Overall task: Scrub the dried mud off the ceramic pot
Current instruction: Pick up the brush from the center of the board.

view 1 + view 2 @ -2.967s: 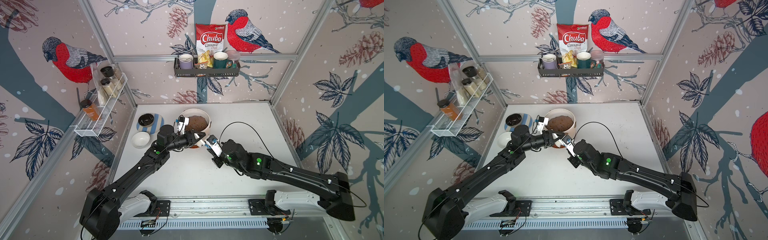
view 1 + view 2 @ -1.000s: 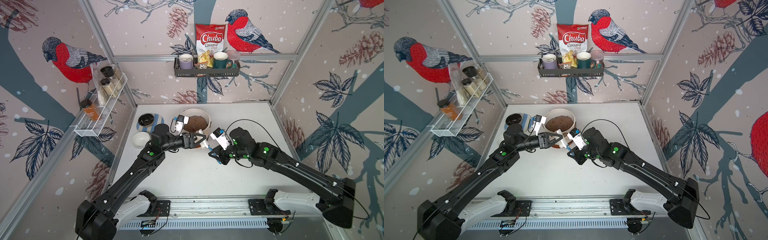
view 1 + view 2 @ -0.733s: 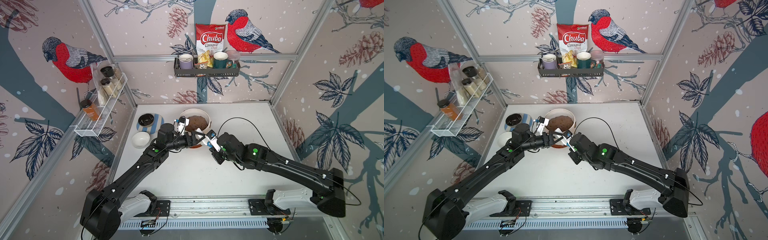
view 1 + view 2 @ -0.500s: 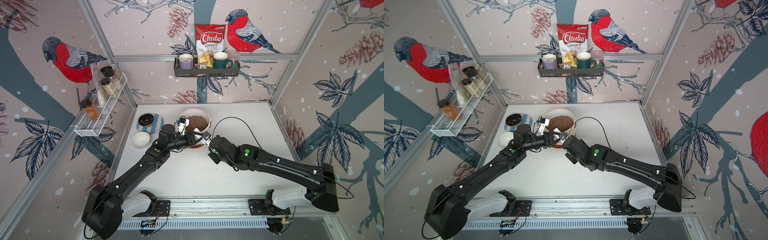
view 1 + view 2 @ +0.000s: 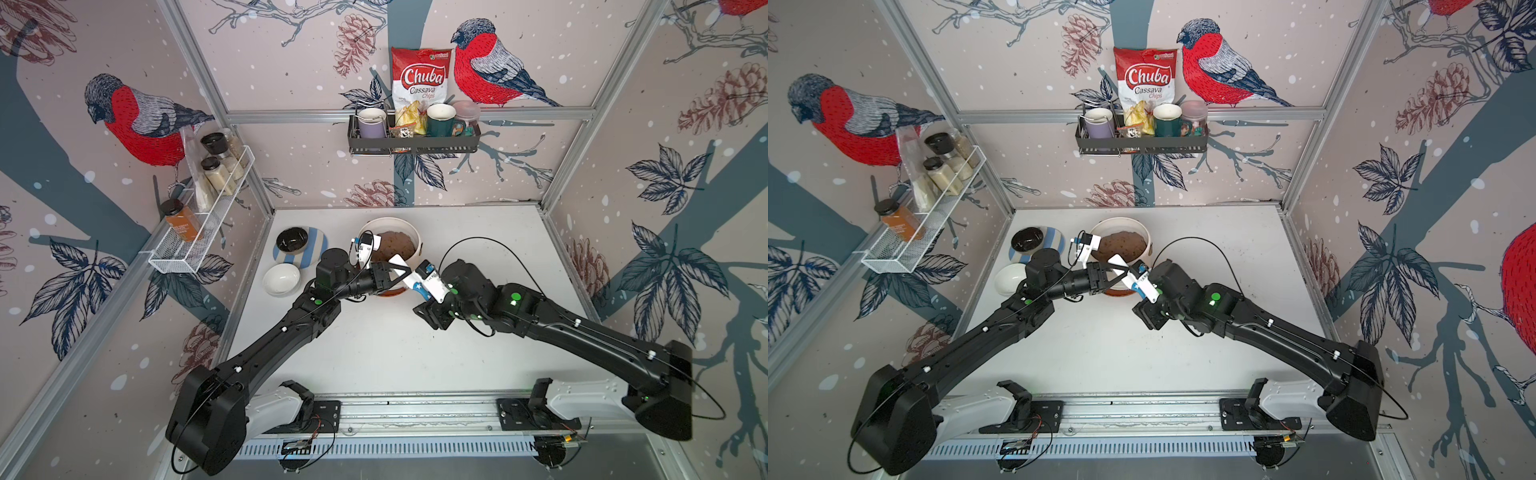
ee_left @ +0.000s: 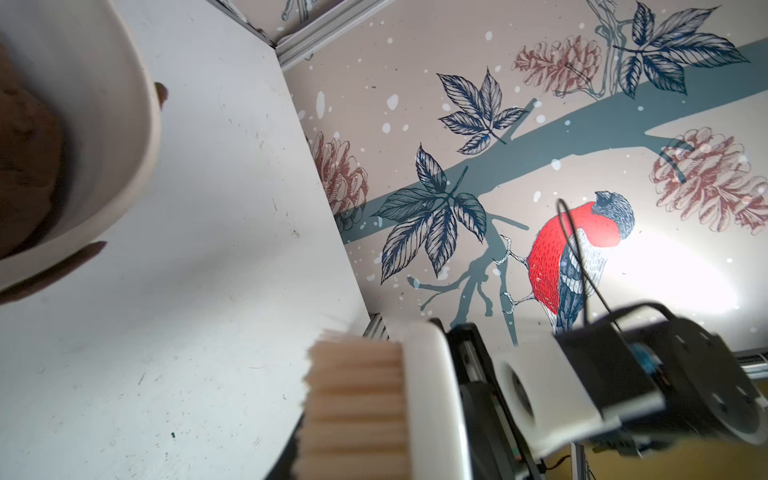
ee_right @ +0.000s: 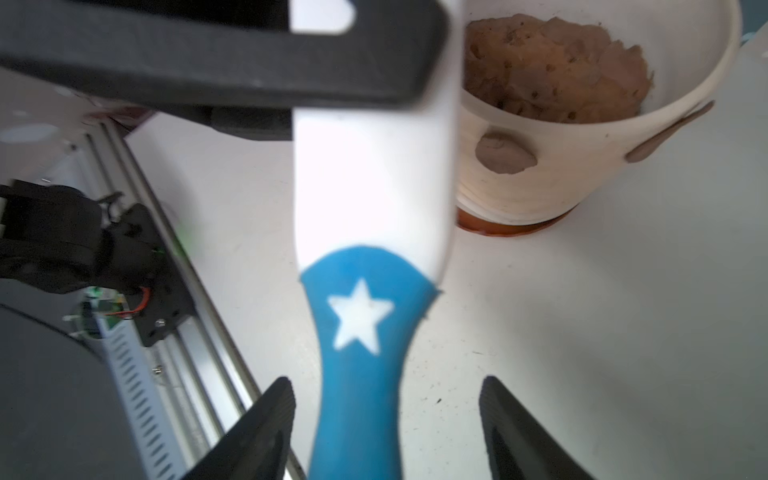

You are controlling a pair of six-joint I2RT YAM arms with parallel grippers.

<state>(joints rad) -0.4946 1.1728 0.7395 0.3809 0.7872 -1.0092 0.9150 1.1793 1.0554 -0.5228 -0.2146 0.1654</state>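
Brush head's back faces my open right gripper; I'll swing it around and take the brush handle's top (image 7: 368,268) from the handle's edge.
The cream ceramic pot (image 5: 417,245) (image 5: 1147,245) (image 7: 582,174), filled with brown soil, stands on a brown saucer at the back middle of the table. Patches of dried mud (image 7: 505,156) (image 7: 665,133) cling to its smooth side, and one shows edge-on in the left wrist view (image 6: 160,91). A brush (image 5: 400,266) (image 5: 1118,264) (image 7: 370,187) with a white head, pale bristles (image 6: 353,407) and a blue star handle hangs just in front of the pot. My left gripper (image 5: 392,274) (image 5: 1108,276) (image 6: 374,457) is shut on its head. My right gripper (image 5: 422,297) (image 5: 1140,297) (image 7: 384,382) is open, with its fingers (image 7: 274,407) standing apart from the handle on both sides.
A black bowl (image 5: 292,240) on a striped plate and a white bowl (image 5: 281,279) sit left of the pot, beside my left arm. A spice rack (image 5: 199,224) hangs on the left wall and a mug shelf (image 5: 413,137) on the back wall.
The brush has not yet passed from my left gripper to my right. The left jaws kept hold of the white head and the right jaws stayed open around the blue handle; the right arm drew back slightly.
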